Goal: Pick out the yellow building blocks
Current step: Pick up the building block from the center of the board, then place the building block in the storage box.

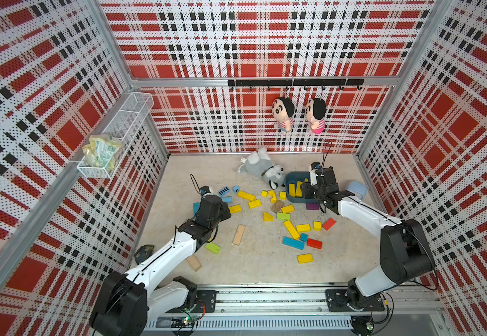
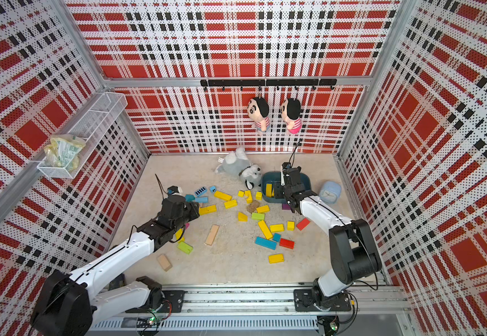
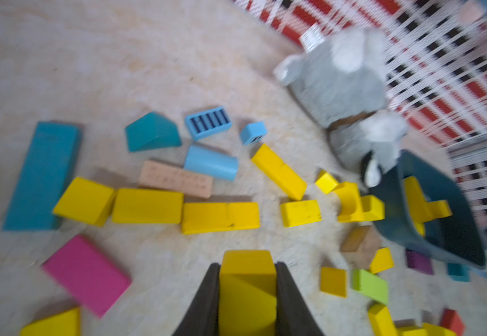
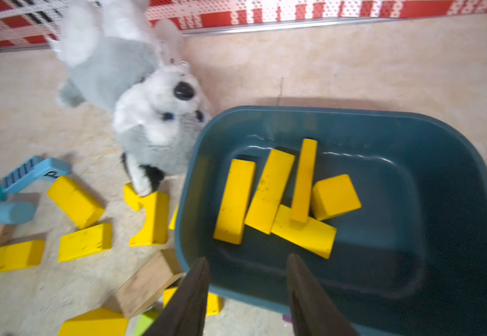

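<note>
Next, I release the yellow building block from my left gripper among the yellow blocks inside the dark teal bin (image 1: 304, 190) (image 3: 437, 225).
Several yellow building blocks (image 1: 291, 229) lie scattered over the middle of the floor in both top views, among them a long bar (image 2: 265, 229) and a wedge (image 1: 268, 217). Several more (image 4: 268, 190) lie inside a dark teal bin (image 4: 323, 112), which stands at the back right (image 1: 290, 177). My left gripper (image 3: 247, 264) is shut on a yellow block (image 3: 246, 259), held a little above the floor at the left side of the pile. My right gripper (image 4: 248, 257) hangs open over the bin's near rim with nothing between its fingers.
A grey plush husky (image 1: 262, 170) lies beside the bin, and a light blue clock (image 1: 357, 189) stands to the bin's right. Green (image 1: 283, 216), red (image 1: 329, 224), blue (image 1: 293, 243), pink (image 3: 86, 275) and bare-wood (image 1: 238, 234) blocks are mixed among the yellow ones.
</note>
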### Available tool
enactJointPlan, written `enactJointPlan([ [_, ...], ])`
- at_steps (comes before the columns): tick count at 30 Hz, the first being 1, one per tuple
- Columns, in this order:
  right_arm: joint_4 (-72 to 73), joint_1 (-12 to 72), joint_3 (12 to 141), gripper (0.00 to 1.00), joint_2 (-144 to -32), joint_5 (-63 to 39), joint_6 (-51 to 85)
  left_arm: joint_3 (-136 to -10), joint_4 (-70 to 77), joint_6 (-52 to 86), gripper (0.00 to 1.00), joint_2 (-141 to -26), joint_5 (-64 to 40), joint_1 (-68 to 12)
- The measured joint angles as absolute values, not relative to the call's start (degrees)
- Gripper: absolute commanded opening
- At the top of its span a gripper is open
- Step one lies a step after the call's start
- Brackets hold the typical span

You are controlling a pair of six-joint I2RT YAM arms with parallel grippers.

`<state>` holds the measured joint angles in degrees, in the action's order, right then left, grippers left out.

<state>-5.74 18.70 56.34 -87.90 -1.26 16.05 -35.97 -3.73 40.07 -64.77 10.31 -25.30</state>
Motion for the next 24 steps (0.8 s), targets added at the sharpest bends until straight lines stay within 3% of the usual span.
enactJointPlan([
  [6,-4.29,19.97,55.2,0.47,-84.82,-3.22,16.36,-42.04,8.25,40.34,0.07,-75.53,6.94,-29.06],
  [17,-12.01,17.85,55.2,0.47,-81.28,8.16,20.47,-75.75,16.71,36.97,0.07,-107.96,-0.47,-41.98],
  [24,-14.66,17.34,55.2,0.47,-77.78,13.23,20.73,-91.53,17.15,36.42,0.1,-122.91,-3.42,-45.08],
])
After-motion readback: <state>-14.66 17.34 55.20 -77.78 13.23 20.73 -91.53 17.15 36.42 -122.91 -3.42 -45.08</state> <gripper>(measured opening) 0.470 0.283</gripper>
